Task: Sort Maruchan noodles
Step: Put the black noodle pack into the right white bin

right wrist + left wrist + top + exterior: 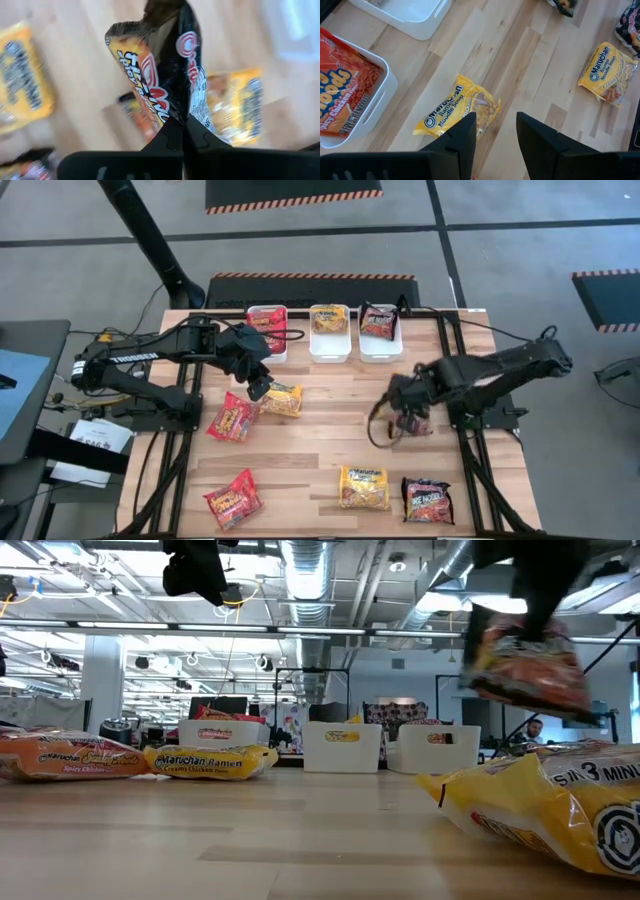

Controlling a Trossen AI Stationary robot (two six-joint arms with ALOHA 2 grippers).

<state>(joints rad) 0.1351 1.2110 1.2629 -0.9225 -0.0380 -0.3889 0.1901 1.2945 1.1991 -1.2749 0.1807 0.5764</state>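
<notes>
Next, I open my right gripper to let go of the dark packet, leaving it on top of the dark packet in its white tray [382, 333].
My right gripper [184, 132] is shut on a dark black-maroon Maruchan packet [160, 75], held up over the table's right middle [410, 423]. My left gripper [495, 135] hangs open above a yellow packet [457, 107] at the left middle [282, 400] and touches nothing. A red packet [232, 418] lies flat on the wood beside that yellow one. Flat along the near edge lie another red packet [232, 498], a yellow one [364, 487] and a dark one [427, 500]. My right gripper pinches the dark packet by one crimped end [182, 112] between its two fingers, which point steeply down from above. The packet hangs below the fingers, lifted clear of the table [525, 660].
Three white trays stand in a row at the far edge: the left [267, 330] holds red packets, the middle [329, 330] yellow ones, the right [380, 328] dark ones. Bare wood lies between the two arms in the table's middle.
</notes>
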